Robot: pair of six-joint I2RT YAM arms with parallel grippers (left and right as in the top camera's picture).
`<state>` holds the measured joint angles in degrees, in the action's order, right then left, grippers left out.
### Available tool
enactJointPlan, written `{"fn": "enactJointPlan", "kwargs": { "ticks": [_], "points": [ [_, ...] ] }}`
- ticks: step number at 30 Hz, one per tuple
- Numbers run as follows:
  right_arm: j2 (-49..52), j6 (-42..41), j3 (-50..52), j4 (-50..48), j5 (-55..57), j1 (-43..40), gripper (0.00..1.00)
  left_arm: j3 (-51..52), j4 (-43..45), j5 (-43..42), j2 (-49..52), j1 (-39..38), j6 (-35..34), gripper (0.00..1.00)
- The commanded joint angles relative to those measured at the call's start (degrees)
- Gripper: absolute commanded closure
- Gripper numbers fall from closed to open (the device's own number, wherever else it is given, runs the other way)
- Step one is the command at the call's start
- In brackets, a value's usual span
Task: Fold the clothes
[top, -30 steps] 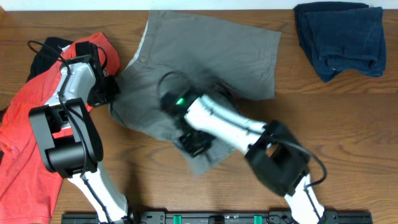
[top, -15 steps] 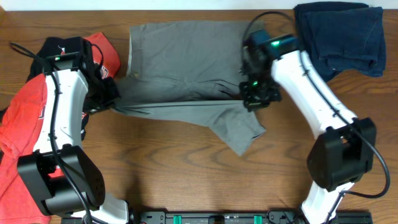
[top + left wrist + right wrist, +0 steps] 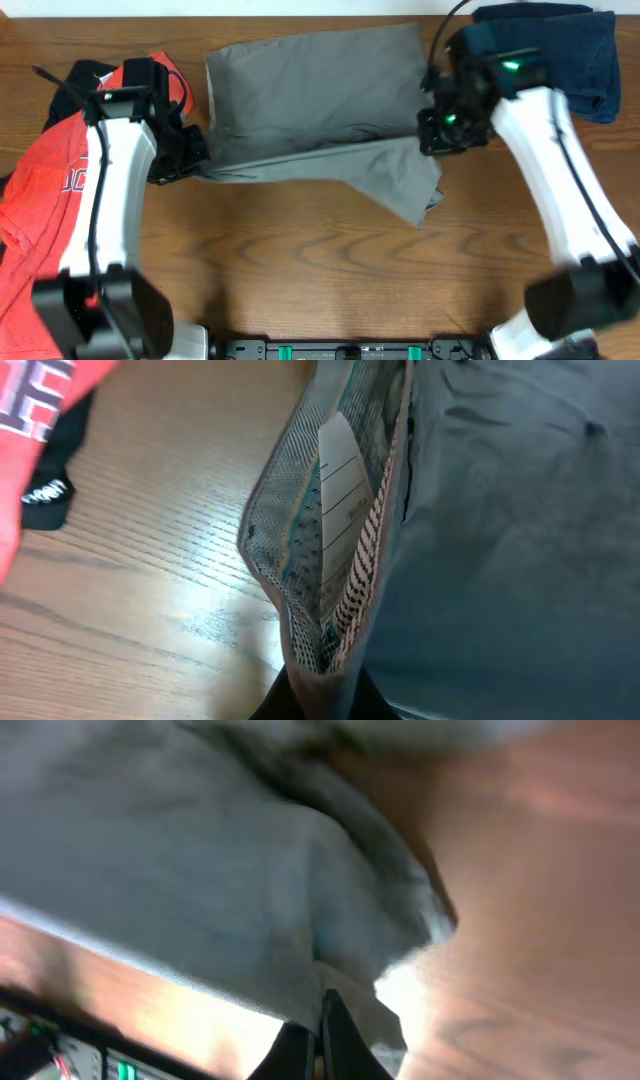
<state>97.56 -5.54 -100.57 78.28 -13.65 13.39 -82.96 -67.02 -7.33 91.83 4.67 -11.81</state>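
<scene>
My left gripper should release the grey shorts' waistband corner on the table (image 3: 201,108) next to the far end of the red T-shirt.
The grey shorts (image 3: 310,90) hang stretched between both grippers above the middle of the table, one leg drooping at the lower right. My left gripper (image 3: 190,152) is shut on the waistband end; the left wrist view shows the pale patterned inner waistband (image 3: 340,550) with a white label, pinched at my fingers (image 3: 320,695). My right gripper (image 3: 437,135) is shut on the shorts' right edge; in the right wrist view the grey cloth (image 3: 200,850) is clamped between my fingers (image 3: 318,1040). The red white-lettered T-shirt (image 3: 40,210) lies at the left.
A navy garment (image 3: 560,55) lies bunched at the back right, just behind my right arm. A black garment (image 3: 85,75) lies under the red T-shirt at the back left. Bare wood table (image 3: 320,270) lies in front of the shorts.
My right gripper has carried the shorts' edge from the front middle up to the back right, spreading the cloth wide. The left gripper has kept its hold at the left.
</scene>
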Motion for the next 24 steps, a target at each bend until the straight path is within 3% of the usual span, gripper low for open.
{"fn": "enactJointPlan", "kwargs": {
  "ticks": [1,14,19,24],
  "points": [
    [-8.4,0.5,-2.6,0.0,7.0,-2.3,0.99,-0.7,-0.2,6.4,-6.0,0.6,0.1,0.94],
    [-24.2,0.1,-2.6,10.1,11.4,-2.3,0.99,-0.7,-5.5,6.4,-17.5,0.6,0.1,0.94],
    [-22.9,0.8,-2.4,7.8,13.8,-2.3,0.99,-0.5,-5.9,6.5,-17.1,0.6,0.1,0.94],
    [-15.4,3.6,-2.4,0.3,13.9,-2.3,0.99,-0.5,-3.5,8.0,-15.8,0.6,0.0,0.94]
  ]
}}
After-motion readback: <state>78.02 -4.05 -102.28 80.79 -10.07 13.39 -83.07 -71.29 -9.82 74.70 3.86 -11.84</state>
